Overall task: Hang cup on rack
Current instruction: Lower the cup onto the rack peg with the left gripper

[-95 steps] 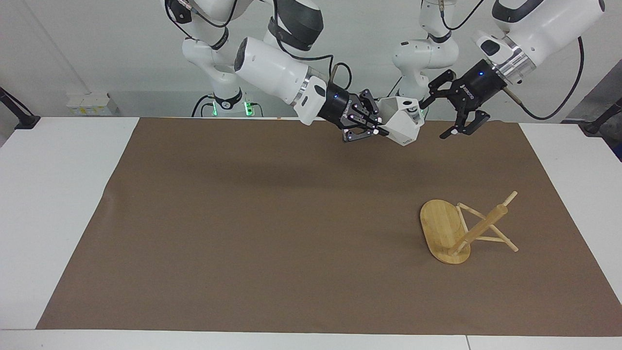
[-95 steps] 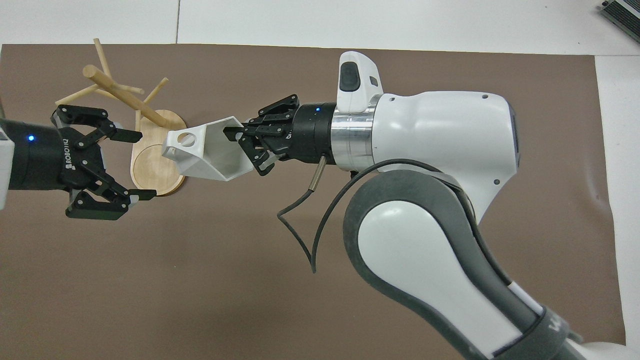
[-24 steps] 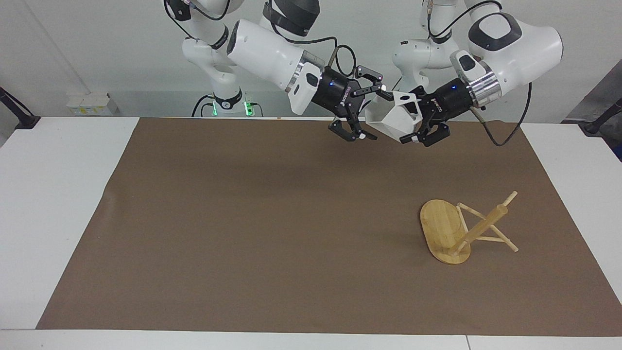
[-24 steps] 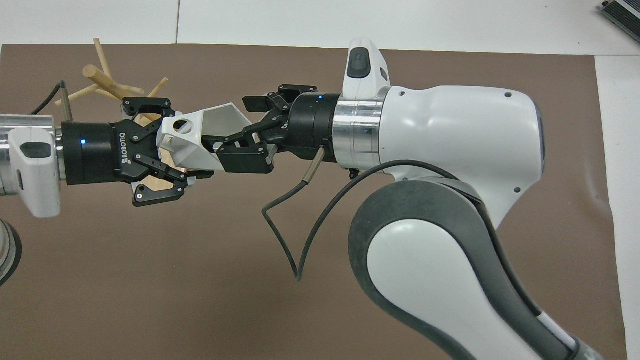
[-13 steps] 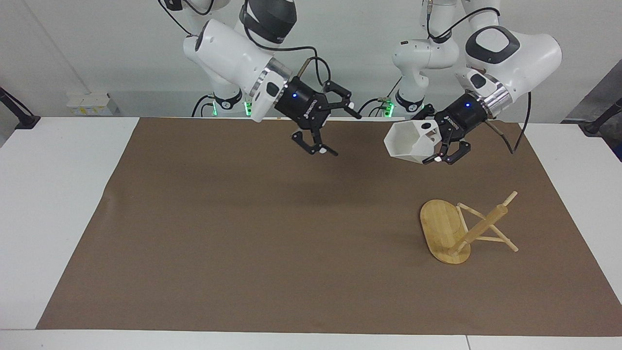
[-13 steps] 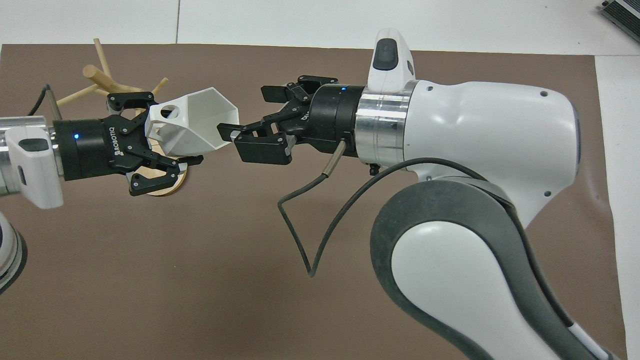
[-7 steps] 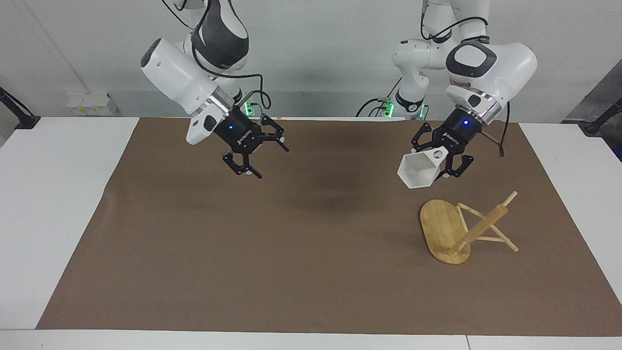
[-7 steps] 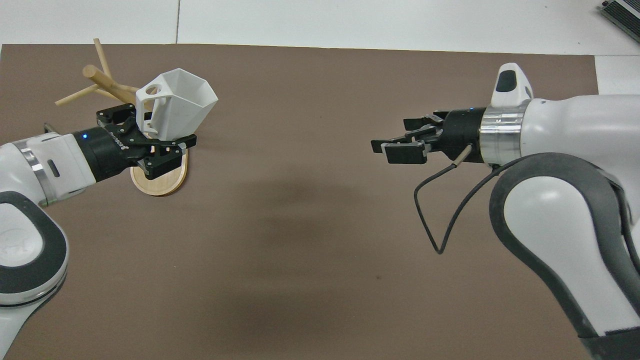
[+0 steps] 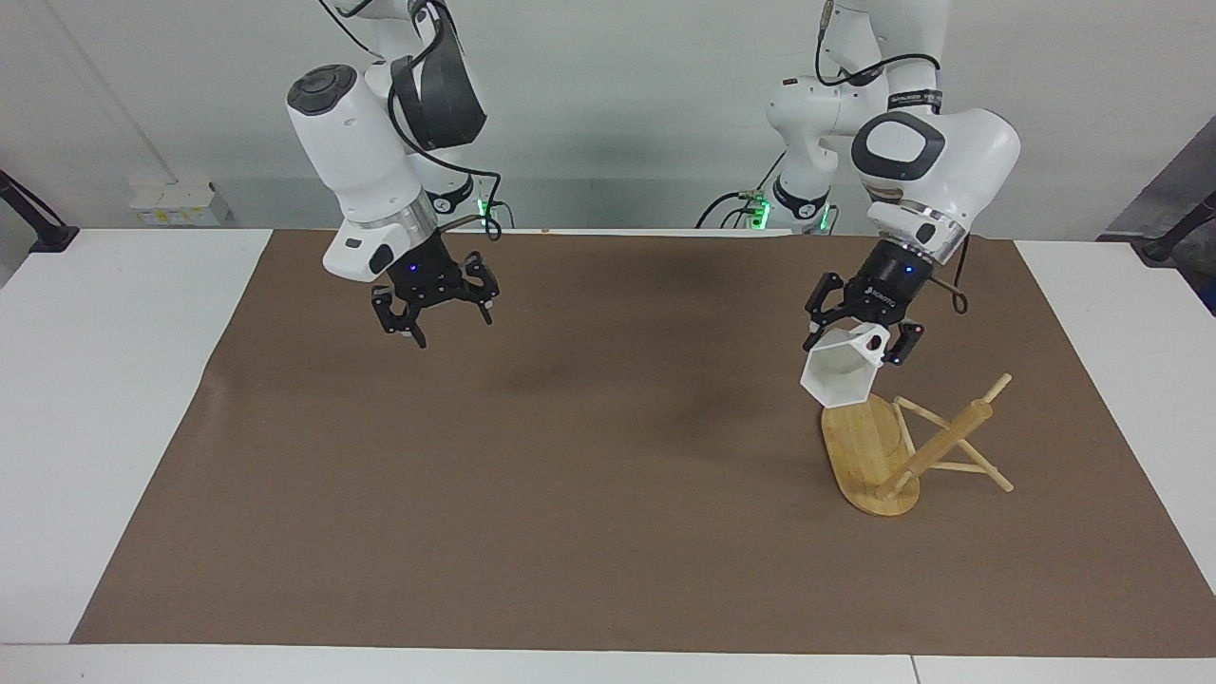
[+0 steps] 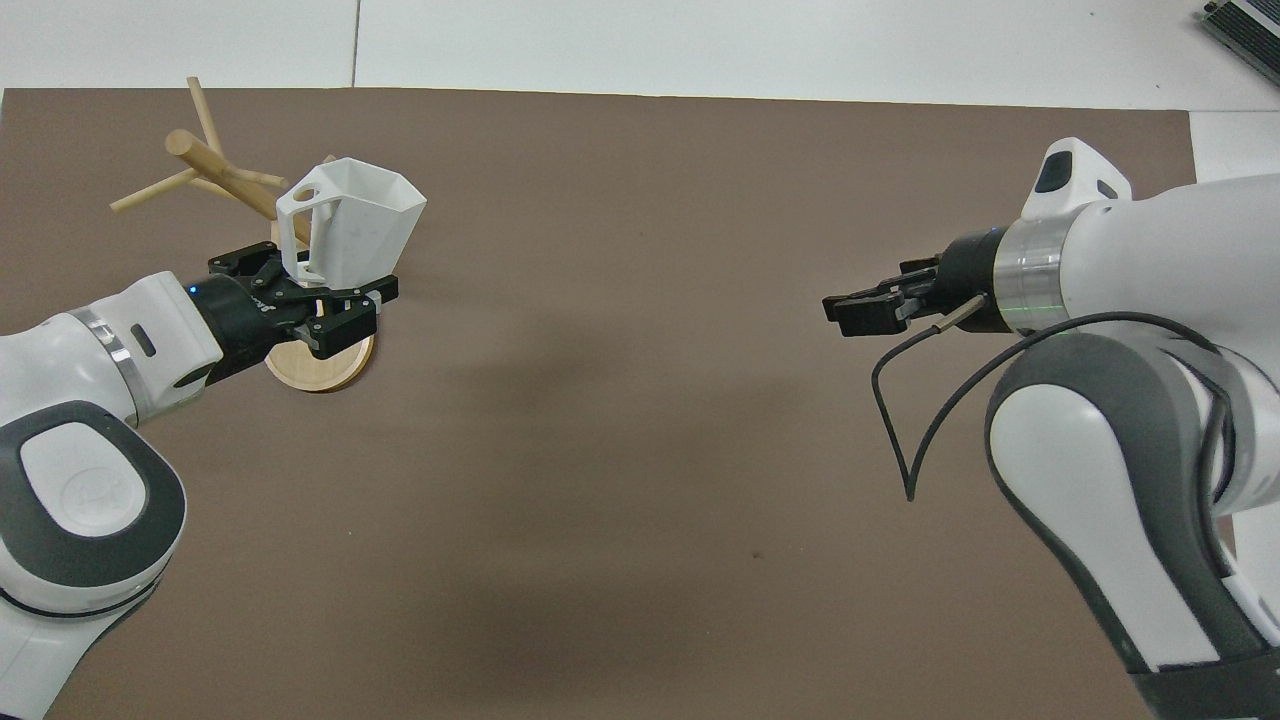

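Next, my left gripper lets go of the white faceted cup on the rack's top peg pointing [image 10: 289,197] toward the middle of the mat.
The white faceted cup [image 9: 836,375] is held in the air by my left gripper [image 9: 855,347], which is shut on its bottom end by the handle, with the cup's mouth turned away from the robots. It hangs over the end of the rack's base nearest the robots. The bamboo rack [image 9: 869,451] stands upright on the brown mat, its oval base flat and its post [image 9: 940,446] rising with pegs. In the overhead view the cup [image 10: 355,220] covers part of the rack [image 10: 215,165] beyond my left gripper [image 10: 320,295]. My right gripper [image 9: 437,318] is open and empty over the mat toward the right arm's end, and also shows in the overhead view [image 10: 862,305].
A brown mat [image 9: 570,494] covers most of the white table [image 9: 104,380]. A black cable loop [image 10: 900,430] hangs from the right wrist. Black clamp arms [image 9: 33,223] stand at both ends of the table.
The cup passed from my right gripper to my left. My left gripper has since lowered it toward the rack's base. My right arm has drawn back toward its own end, open.
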Robot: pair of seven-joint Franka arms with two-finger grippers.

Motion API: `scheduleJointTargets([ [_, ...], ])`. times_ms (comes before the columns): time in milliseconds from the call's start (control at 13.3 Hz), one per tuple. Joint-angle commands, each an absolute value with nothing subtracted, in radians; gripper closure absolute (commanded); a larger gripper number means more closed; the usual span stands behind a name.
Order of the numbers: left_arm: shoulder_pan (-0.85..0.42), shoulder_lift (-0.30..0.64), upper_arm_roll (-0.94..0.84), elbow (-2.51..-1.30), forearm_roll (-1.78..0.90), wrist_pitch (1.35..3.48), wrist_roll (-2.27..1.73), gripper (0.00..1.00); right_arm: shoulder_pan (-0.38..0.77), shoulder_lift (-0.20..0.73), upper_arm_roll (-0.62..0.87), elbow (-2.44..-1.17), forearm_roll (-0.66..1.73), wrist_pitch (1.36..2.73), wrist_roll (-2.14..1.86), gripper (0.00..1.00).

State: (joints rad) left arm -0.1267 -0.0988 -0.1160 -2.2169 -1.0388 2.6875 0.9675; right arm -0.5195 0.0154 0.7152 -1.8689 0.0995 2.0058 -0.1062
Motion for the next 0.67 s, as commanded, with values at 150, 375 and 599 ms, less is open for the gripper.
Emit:
scheduleJointTargets([
  [150,-0.167,-0.022,-0.109,-2.207,-1.028,2.83,0.942,1.0,-0.537,-0.014,0.67,-1.879,0.012,1.918,-0.051,0.0],
  [375,-0.17,-0.006,-0.109,-2.206,-1.028,2.871,0.94,1.0,-0.54,-0.002,0.65,-1.835,0.002,1.879,-0.026,0.0],
  [599,-0.17,0.02,-0.109,-2.183,-1.029,2.887,0.936,1.0,-0.543,0.005,0.615,-1.75,-0.017,1.778,-0.015,0.0],
])
